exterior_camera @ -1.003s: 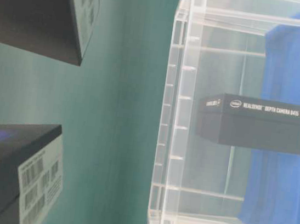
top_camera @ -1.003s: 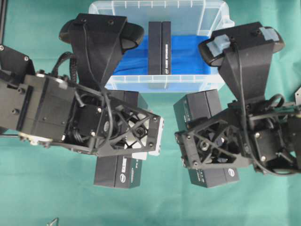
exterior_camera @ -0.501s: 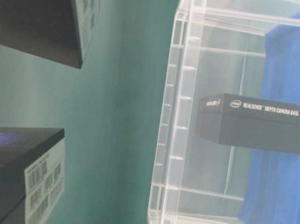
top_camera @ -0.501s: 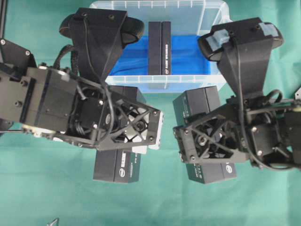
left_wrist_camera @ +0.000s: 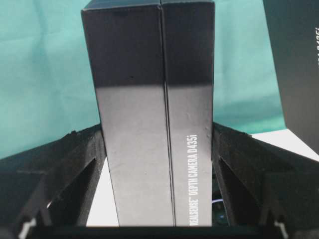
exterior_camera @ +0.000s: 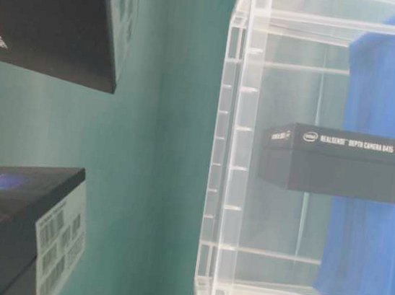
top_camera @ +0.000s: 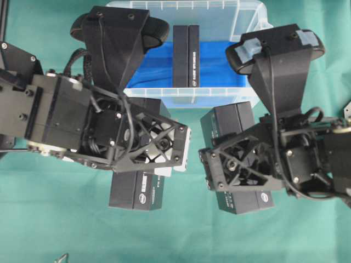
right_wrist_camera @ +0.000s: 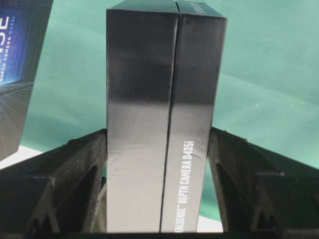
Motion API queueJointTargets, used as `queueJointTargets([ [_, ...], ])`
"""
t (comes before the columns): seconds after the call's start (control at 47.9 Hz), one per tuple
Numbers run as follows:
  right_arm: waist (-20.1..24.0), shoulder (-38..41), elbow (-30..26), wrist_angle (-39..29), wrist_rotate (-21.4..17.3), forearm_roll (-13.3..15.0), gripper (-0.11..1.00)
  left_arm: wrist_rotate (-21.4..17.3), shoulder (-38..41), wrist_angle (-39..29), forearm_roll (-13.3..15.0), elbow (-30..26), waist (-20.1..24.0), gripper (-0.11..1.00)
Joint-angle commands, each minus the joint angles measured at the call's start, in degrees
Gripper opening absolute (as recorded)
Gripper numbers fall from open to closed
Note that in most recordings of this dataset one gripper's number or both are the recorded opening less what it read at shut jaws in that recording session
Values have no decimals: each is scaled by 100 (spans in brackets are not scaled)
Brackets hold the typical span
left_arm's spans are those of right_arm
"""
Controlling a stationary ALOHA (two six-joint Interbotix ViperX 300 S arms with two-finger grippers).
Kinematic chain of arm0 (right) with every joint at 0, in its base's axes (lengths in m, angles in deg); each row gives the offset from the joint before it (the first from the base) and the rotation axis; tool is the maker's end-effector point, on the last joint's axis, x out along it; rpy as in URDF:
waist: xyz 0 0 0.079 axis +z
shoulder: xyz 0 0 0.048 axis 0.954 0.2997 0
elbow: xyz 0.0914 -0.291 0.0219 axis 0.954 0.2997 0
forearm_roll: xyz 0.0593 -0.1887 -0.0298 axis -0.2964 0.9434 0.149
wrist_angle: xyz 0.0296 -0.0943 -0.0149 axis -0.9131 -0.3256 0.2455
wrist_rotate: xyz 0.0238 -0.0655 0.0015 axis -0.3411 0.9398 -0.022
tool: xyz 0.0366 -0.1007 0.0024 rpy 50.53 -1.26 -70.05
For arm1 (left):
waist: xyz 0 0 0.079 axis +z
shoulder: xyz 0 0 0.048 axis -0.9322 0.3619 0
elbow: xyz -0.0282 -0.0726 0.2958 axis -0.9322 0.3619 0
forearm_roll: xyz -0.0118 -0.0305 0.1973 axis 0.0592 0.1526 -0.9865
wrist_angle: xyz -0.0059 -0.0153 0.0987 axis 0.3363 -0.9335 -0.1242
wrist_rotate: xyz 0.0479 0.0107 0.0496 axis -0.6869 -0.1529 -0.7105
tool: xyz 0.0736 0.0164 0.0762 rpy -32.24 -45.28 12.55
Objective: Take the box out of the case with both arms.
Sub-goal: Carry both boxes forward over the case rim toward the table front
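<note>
The black box in my right gripper, now held outside the case, will be set down on the green cloth before the case [top_camera: 222, 176], next to my left gripper's box.
The case [top_camera: 186, 7] is a clear plastic bin at the far middle of the green cloth, with a blue sheet on its bottom. One black box [top_camera: 186, 55] stands inside it on the sheet, also seen through the case wall [exterior_camera: 225, 158] as the box [exterior_camera: 334, 162]. Outside the case, near its front wall, my left gripper [left_wrist_camera: 157, 134] is shut on a second black box [top_camera: 136, 192], its fingers [left_wrist_camera: 82, 159] pressed to both sides. My right gripper [right_wrist_camera: 159, 134] is shut on a third black box [top_camera: 244, 200] in the same way.
A white flat piece [top_camera: 184, 145] sits at the tip of the left gripper, between the two held boxes. A small metal part [top_camera: 347, 109] sits at the right edge. Green cloth [top_camera: 181, 241] covers the table around the arms.
Both arms have shifted slightly toward the case with their boxes still held. The box in the case has not moved.
</note>
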Motion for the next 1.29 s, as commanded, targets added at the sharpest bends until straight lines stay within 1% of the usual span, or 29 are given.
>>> queueJointTargets([
  [0.0,-9,-105,-141,35,-18,35,65,-9,-132,18,-26,-167,9,64],
  [0.376,-9,-105,-79,9,18,35,65,0,-141,9,-26,-132,9,64],
  [0.522,-9,-105,97,26,9,35,65,0,-149,35,-53,-53,26,64],
  [0.647,-18,-105,378,35,-35,18,65,18,-158,185,-53,211,0,64],
  [0.773,-9,-70,756,220,-53,-18,65,35,-237,615,-62,712,-35,64],
  [0.898,0,0,1239,703,-53,-176,65,185,-448,1345,-62,1494,-97,64],
  [1.023,18,44,1714,1310,-62,-343,65,545,-650,2092,-62,2294,-141,64],
  [1.107,18,62,2030,1714,-97,-404,65,817,-782,2531,-62,2856,-193,64],
  [1.17,18,53,2285,2039,-193,-422,65,976,-861,2733,-62,3164,-229,64],
  [1.274,18,62,2575,2373,-343,-422,65,1178,-905,2936,-62,3560,-281,64],
])
